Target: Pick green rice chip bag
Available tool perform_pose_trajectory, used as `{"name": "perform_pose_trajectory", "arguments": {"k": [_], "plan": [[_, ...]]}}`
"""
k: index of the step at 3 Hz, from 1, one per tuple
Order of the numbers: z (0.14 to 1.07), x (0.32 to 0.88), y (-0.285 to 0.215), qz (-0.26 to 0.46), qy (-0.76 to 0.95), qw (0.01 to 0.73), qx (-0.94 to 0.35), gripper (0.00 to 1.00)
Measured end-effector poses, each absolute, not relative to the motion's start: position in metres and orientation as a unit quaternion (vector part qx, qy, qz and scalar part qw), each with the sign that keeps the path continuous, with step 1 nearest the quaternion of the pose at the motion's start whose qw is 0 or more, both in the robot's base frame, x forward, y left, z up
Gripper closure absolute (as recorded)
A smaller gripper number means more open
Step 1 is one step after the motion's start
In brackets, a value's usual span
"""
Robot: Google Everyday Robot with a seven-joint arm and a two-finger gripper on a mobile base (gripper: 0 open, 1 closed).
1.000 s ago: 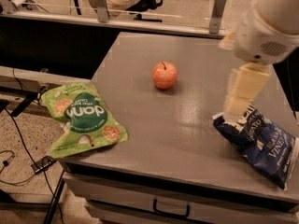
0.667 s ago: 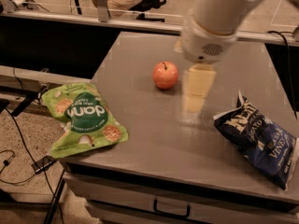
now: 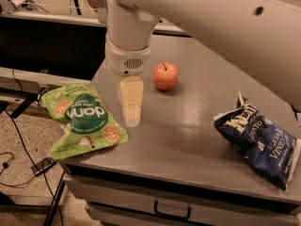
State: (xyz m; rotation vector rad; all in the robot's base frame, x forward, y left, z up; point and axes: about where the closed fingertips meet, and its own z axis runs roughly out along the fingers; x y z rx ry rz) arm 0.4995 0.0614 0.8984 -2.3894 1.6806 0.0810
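I will next move my gripper to the green rice chip bag's dark green centre panel [image 3: 88, 123] and close it there, bunching up the middle of the bag.
The green rice chip bag [image 3: 84, 119] lies flat at the table's left front corner, with its left side hanging over the edge. It is light green with a dark green centre panel and tan rice-cake pictures. My gripper [image 3: 132, 118] is cream-coloured and points down, just right of the bag's right edge and close above the tabletop. It holds nothing that I can see. The white wrist and arm [image 3: 128, 36] rise above it and cross the top right of the view.
A red apple [image 3: 165, 75] sits just right of the gripper, further back. A dark blue chip bag [image 3: 261, 140] lies at the right front. The grey table [image 3: 188, 126] has a drawer below its front edge. Cables lie on the floor at left.
The arm has swept left across the table, from beside the blue bag, past the apple, to just right of the green bag. The bags and the apple have not moved.
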Motion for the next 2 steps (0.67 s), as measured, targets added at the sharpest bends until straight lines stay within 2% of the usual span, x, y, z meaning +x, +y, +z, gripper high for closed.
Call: {"name": "perform_pose_trajectory", "arguments": {"k": [2], "plan": [[0.875, 0.486, 0.123, 0.055, 0.523, 0.107, -0.844, 0.0]]}}
